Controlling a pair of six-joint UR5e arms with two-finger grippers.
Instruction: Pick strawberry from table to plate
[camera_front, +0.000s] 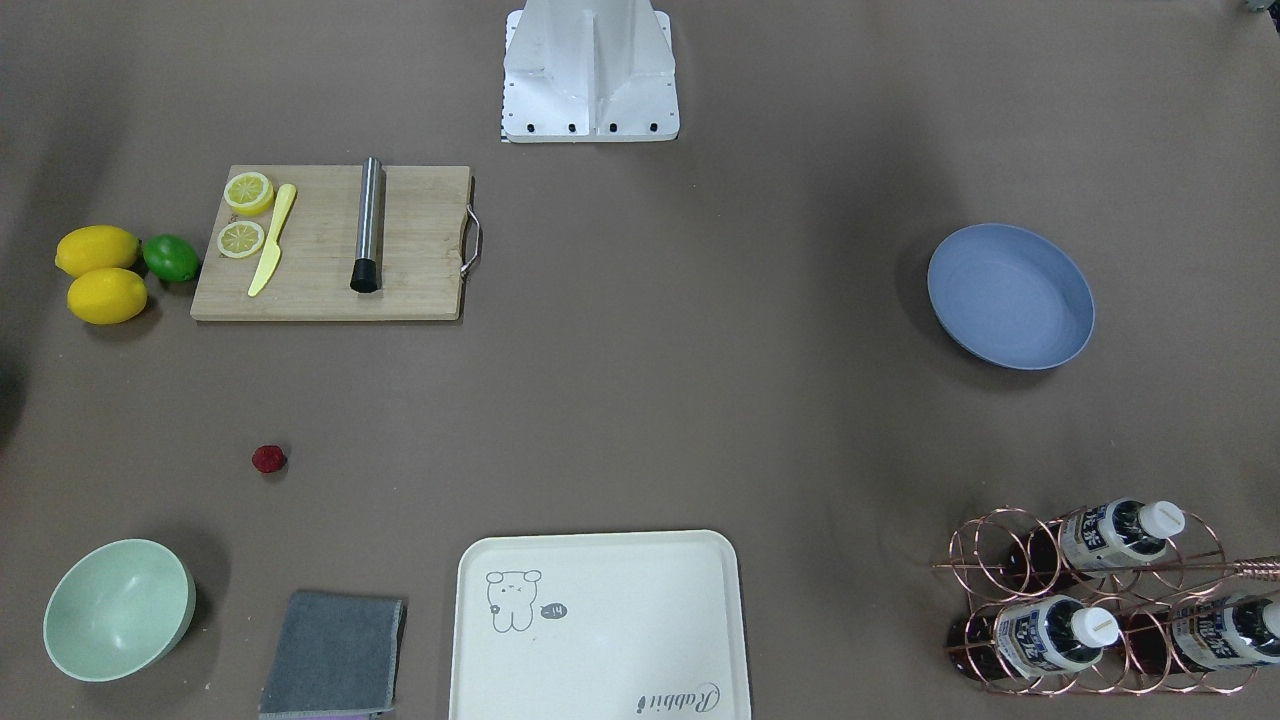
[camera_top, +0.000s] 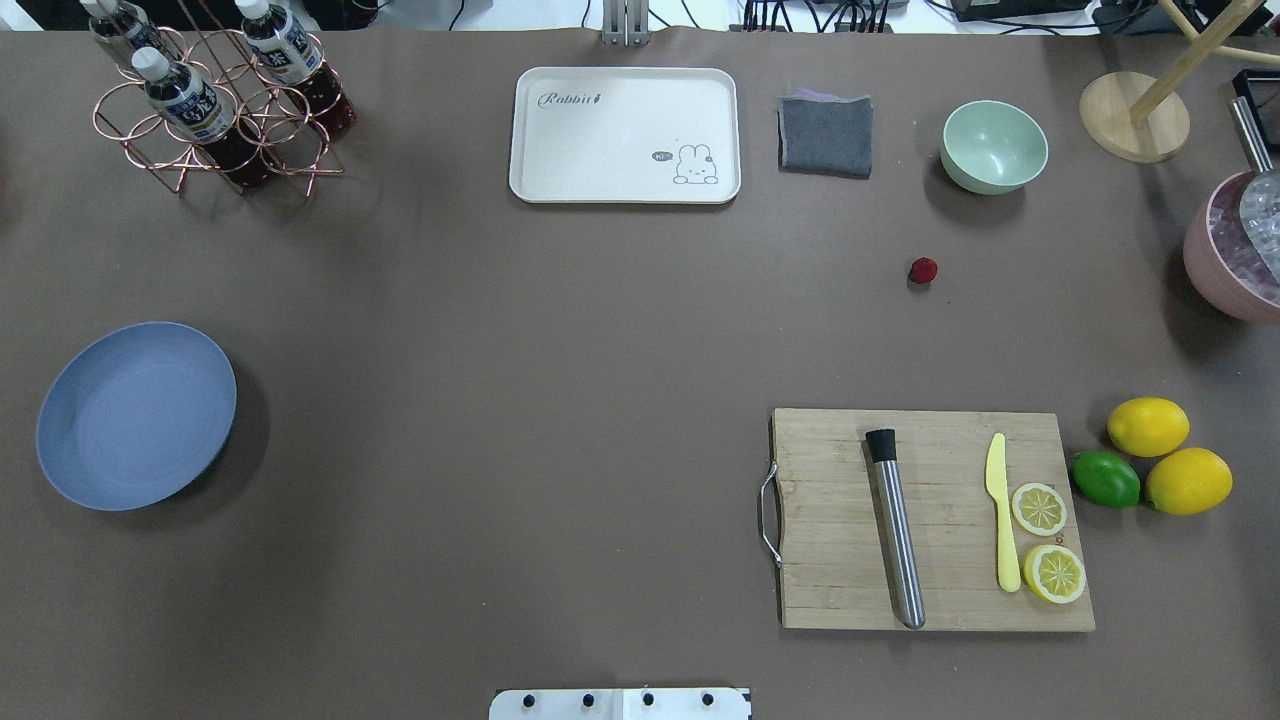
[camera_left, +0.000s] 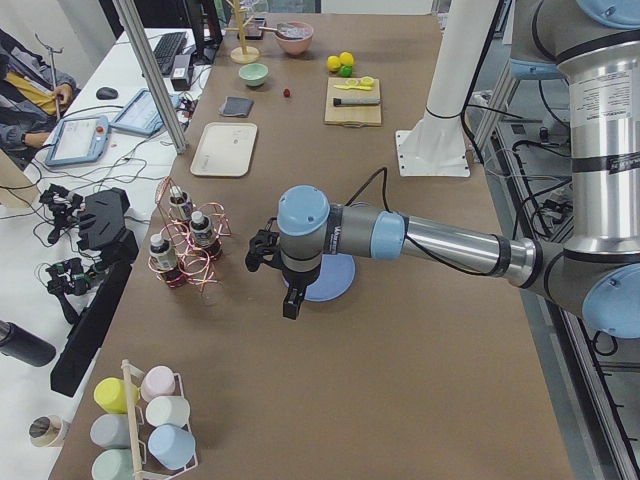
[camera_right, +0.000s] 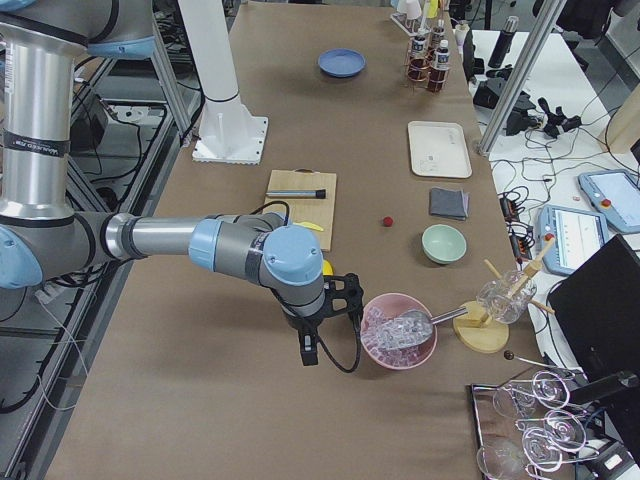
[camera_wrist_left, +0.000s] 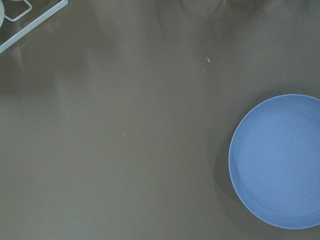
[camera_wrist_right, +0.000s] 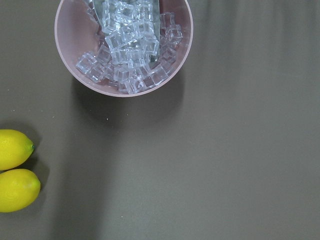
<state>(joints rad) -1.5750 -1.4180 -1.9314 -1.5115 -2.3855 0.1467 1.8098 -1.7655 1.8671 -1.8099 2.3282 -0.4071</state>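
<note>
Next, my left gripper goes to the blue-grey plate's rim (camera_front: 1092, 319) (camera_wrist_left: 229, 164), on the side away from the cutting board, and closes there.
The strawberry (camera_front: 269, 459) (camera_top: 923, 270) lies alone on the brown table (camera_front: 650, 400), between the mint-green bowl and the cutting board. The blue-grey plate (camera_front: 1010, 296) (camera_top: 135, 415) sits empty far across the table on my left side; the left wrist view has it at the right edge (camera_wrist_left: 280, 160). My left gripper (camera_left: 290, 302) hangs above the table beside the plate, seen only from the side. My right gripper (camera_right: 306, 352) hovers near a pink bowl of ice, well away from the strawberry (camera_right: 387, 221). Whether either gripper is open or shut I cannot tell.
A cutting board (camera_top: 930, 520) holds a metal muddler, a yellow knife and lemon slices. Two lemons (camera_top: 1148, 427) and a lime (camera_top: 1106, 479) lie beside it. A cream tray (camera_top: 625, 135), grey cloth (camera_top: 826, 135), green bowl (camera_top: 994, 146), bottle rack (camera_top: 215, 100) and pink ice bowl (camera_wrist_right: 124, 45) line the far side.
</note>
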